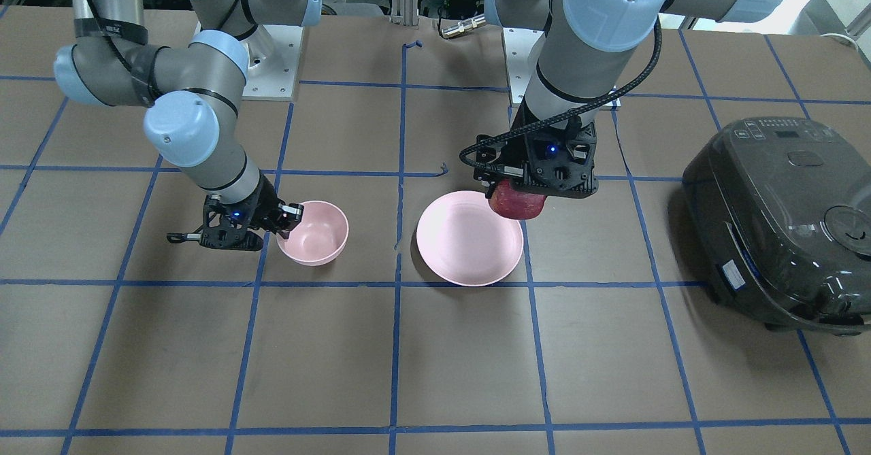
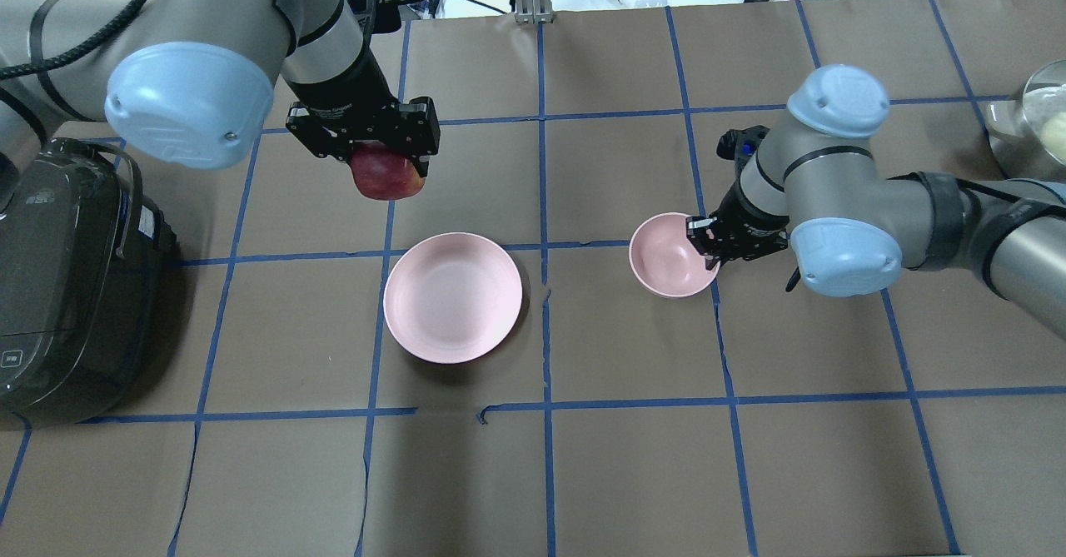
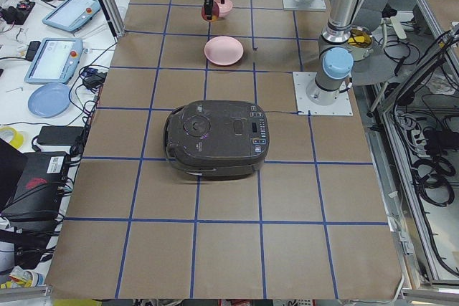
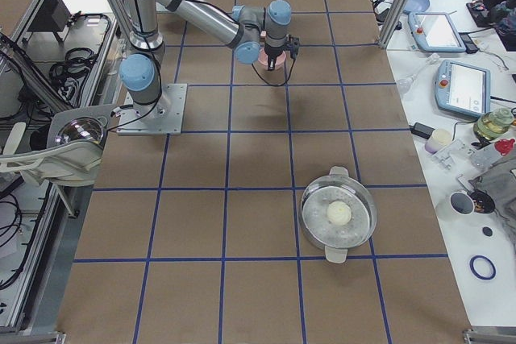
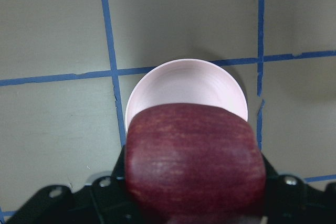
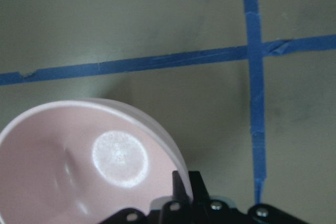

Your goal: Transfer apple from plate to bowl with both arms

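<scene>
My left gripper is going to release the dark red apple inside the small deep pink bowl (image 1: 329, 242) next to the plate. The apple is now held above the table.
My left gripper (image 2: 385, 176) is shut on the dark red apple (image 2: 386, 171) and holds it in the air above the table, beside the far left rim of the plate (image 2: 452, 296). The wide pale pink plate is empty. In the left wrist view the apple (image 5: 195, 158) fills the lower middle with the plate (image 5: 184, 82) below it. My right gripper (image 2: 709, 251) is shut on the rim of the small deep pink bowl (image 2: 668, 254), which is empty. The right wrist view shows the bowl (image 6: 79, 166) pinched at its rim.
A dark rice cooker (image 2: 62, 282) stands at the table's left end. A lidded metal pot (image 4: 339, 215) sits at the right end. Blue tape lines grid the brown table (image 2: 633, 457).
</scene>
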Robot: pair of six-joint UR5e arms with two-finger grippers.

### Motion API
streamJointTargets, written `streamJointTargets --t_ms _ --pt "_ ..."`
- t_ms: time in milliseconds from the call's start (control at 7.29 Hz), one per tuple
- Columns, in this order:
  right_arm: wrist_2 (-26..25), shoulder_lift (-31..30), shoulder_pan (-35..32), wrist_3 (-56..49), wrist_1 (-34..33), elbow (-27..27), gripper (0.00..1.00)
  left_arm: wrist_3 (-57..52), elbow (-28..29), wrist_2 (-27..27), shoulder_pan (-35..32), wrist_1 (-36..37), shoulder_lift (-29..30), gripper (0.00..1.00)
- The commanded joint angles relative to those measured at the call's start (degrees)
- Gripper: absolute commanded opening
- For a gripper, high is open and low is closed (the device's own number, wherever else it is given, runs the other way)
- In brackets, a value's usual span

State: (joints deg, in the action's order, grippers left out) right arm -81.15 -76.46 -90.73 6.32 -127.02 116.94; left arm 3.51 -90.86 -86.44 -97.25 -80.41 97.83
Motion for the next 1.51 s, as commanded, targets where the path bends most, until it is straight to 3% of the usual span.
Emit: streamJointTargets --t_ms 0,137,412,549,961,1235,1373 --pt "0.0 2.0 -2.3 1.2 -1.1 0.3 0.0 -0.2 0.0 0.0 0.1 0.0 0.2 0.09" --pt "-0.5 1.9 -2.3 1.1 -1.2 0.3 0.99 -0.2 0.1 0.0 0.0 0.0 0.2 0.09" --pt "-2.0 1.0 -2.2 0.4 -0.2 -1.6 1.0 -0.2 0.2 0.1 0.4 0.0 -0.4 0.09" --pt "-7.9 -1.0 -2.0 0.3 4.0 -5.5 1.0 0.8 0.1 0.0 -0.2 -0.1 -0.4 0.09" --pt "-9.3 -8.9 -1.5 -0.1 26.8 -20.7 1.0 10.5 0.3 2.6 -1.4 0.8 1.8 0.08" --pt "-10.0 -9.1 -0.9 -1.3 35.4 -31.3 1.0 25.6 0.5 4.8 -8.6 12.6 6.7 0.07" --pt "-10.0 -9.1 -0.5 -1.3 38.4 -35.6 1.0 30.6 0.5 4.3 -12.7 13.7 8.9 0.07"
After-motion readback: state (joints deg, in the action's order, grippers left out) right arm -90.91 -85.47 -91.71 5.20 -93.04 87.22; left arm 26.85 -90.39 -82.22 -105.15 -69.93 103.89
